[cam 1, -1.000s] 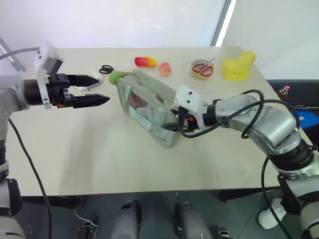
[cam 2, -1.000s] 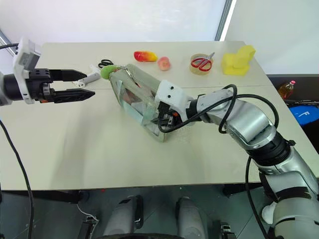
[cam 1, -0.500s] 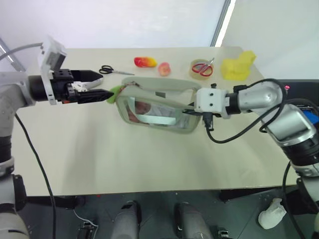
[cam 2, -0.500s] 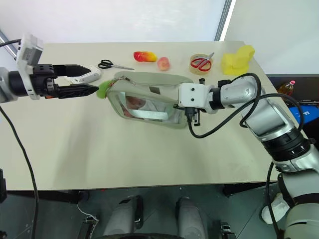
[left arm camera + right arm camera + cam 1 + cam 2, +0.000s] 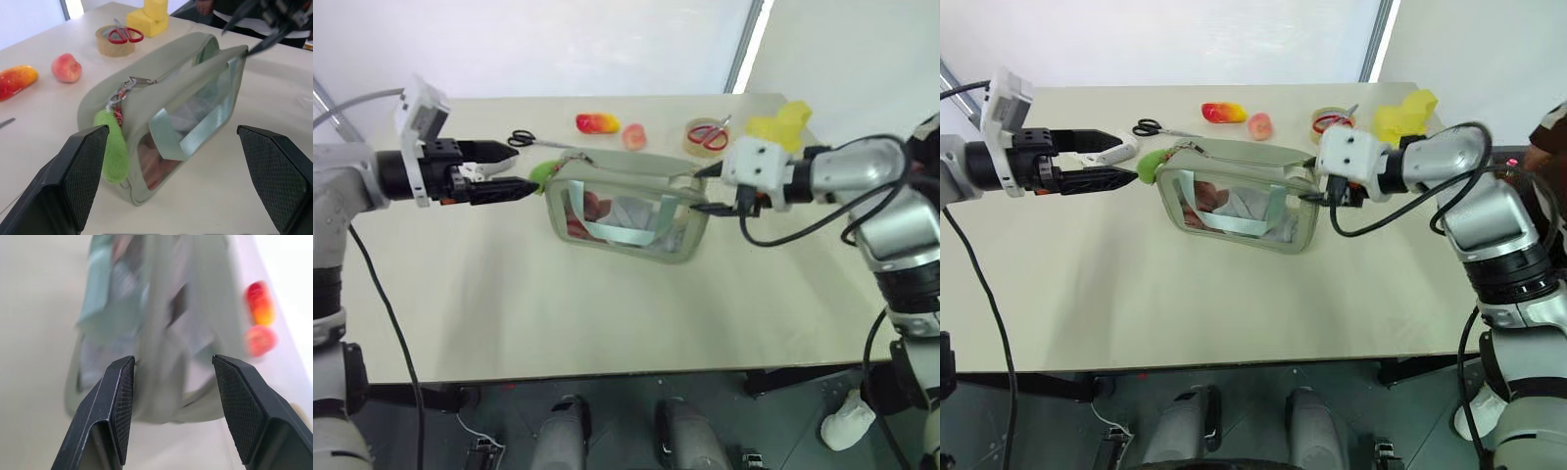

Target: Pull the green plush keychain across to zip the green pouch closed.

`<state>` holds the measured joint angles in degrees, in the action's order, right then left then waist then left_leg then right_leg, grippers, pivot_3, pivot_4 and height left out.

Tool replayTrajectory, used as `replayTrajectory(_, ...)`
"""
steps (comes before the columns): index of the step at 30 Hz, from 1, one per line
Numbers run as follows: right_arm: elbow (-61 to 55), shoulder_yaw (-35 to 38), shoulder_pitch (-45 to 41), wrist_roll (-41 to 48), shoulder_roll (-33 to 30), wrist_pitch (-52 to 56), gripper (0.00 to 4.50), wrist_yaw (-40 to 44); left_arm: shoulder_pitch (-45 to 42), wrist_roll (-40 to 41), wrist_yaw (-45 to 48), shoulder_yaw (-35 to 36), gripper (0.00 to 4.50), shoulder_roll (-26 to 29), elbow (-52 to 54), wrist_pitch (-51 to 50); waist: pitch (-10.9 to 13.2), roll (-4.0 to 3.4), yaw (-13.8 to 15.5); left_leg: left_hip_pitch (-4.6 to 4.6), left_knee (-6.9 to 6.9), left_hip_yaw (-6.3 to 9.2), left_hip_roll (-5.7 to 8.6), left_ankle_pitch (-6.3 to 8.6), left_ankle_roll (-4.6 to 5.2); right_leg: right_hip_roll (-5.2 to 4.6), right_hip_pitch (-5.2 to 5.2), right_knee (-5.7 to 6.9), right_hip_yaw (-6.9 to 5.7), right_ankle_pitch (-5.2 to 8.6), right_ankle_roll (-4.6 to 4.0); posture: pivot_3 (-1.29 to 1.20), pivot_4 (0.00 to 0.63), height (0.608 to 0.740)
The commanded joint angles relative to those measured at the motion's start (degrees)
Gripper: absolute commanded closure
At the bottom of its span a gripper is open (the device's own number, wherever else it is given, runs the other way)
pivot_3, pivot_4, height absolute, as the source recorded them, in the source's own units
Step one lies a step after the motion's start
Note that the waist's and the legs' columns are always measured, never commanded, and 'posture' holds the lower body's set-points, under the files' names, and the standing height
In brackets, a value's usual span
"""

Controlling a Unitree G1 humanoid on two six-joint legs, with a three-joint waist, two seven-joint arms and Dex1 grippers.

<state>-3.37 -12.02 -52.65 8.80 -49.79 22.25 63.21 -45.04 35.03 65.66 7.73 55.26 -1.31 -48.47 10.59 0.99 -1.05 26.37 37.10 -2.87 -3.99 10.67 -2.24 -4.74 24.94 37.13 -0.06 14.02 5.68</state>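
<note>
Next, I pinch the opening's front edge (image 5: 651,186) farther in before pulling the keychain, because the green pouch's opening gapes and my right gripper is only at its end.
The green pouch (image 5: 628,213) stands upright on the table (image 5: 509,294), its clear window facing me and its zipper along the top. The green plush keychain (image 5: 540,174) hangs at the pouch's left end. My left gripper (image 5: 521,168) is open and points at the keychain, with its tips just short of it. In the left wrist view the keychain (image 5: 111,149) hangs ahead of the wide-apart fingers (image 5: 73,176), ungripped. At the pouch's right end my right gripper (image 5: 698,190) is open, and the pouch (image 5: 161,333) lies just beyond its fingers (image 5: 117,406).
Along the table's far side lie black scissors (image 5: 521,138), a red-yellow toy fruit (image 5: 597,122), a peach (image 5: 634,136), a tape roll with red scissors (image 5: 708,135) and a yellow object (image 5: 780,125). A person stands at the right edge (image 5: 1545,132).
My right gripper, earlier shut on the pouch's end, swung the pouch round from diagonal to crosswise, then opened and drew back up and to the right. The keychain now sits at my left fingertips.
</note>
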Motion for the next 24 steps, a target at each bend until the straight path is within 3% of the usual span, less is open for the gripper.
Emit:
replayTrajectory(1,-5.13,1.29,-2.11,1.16,2.59,4.06,1.91,-1.61,-0.93,0.8,-0.78,1.78,0.0,0.5,1.72,0.12,0.0,0.0,0.04,-0.02,-0.02,0.01,-0.03,0.0,0.0,0.02,0.0,0.0,0.0,0.0,0.0,0.0,0.15,0.74)
replayTrajectory(13,-4.52,-1.78,1.2,-2.14,8.16,3.19,1.91,-3.68,-2.44,0.81,-0.67,1.37,0.0,1.73,1.07,-0.15,0.0,0.0,0.26,0.02,0.03,0.0,0.0,0.0,-0.01,0.01,-0.04,-0.03,0.01,0.0,0.0,0.0,0.15,0.74)
replayTrajectory(16,-4.76,-1.83,1.15,-2.1,8.46,3.32,2.78,-3.41,-2.45,0.94,-0.86,1.42,0.0,1.97,1.13,-0.25,0.0,0.0,0.24,0.01,0.0,0.0,0.0,-0.01,-0.01,0.02,-0.03,-0.02,0.0,0.0,0.01,0.0,0.15,0.74)
replayTrajectory(19,-4.5,-1.73,1.1,-1.99,8.7,3.34,4.32,-3.43,-2.34,0.92,-0.96,1.45,0.0,1.99,1.05,-0.17,0.0,0.0,0.25,0.01,0.0,0.0,0.0,0.0,-0.01,0.01,-0.03,-0.03,0.0,0.0,0.01,0.0,0.15,0.74)
replayTrajectory(24,-3.92,-2.77,1.93,-3.23,8.14,-0.59,4.42,-2.35,-3.88,-0.65,-1.52,2.28,0.0,2.07,-6.03,1.45,0.0,0.0,0.25,0.0,0.01,0.0,0.0,-0.01,-0.01,0.01,-0.04,-0.02,0.0,0.0,0.0,0.0,0.15,0.74)
